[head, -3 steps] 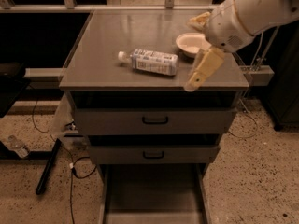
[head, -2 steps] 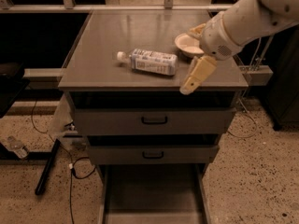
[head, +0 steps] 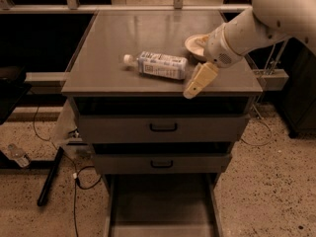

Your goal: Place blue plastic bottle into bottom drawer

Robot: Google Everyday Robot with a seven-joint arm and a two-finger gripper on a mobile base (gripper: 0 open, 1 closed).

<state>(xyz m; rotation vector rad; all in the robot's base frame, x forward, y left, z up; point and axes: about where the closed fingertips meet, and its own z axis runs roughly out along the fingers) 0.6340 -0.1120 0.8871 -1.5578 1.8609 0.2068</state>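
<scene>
The blue plastic bottle has its white cap at the other end from its base. I will close my gripper on the base end [head: 179, 69] of that bottle, opposite the cap.
The blue plastic bottle [head: 160, 64] lies on its side on the cabinet top [head: 148, 33], white cap pointing left. My gripper [head: 197, 81] hangs just right of the bottle's base, close to the top's front edge, tips pointing down and toward the front; it holds nothing. The bottom drawer [head: 160, 211] is pulled out below the cabinet, its grey floor bare.
A pale bowl [head: 196, 44] stands on the top behind my gripper, partly hidden by my arm. Two shut drawer fronts with black handles [head: 163, 127] sit above the open drawer. A clear bottle [head: 17, 155], cables and a black bar lie on the floor at left.
My gripper has moved left and a little lower, from the right side of the top to just beside the bottle's base. The bottle has not moved.
</scene>
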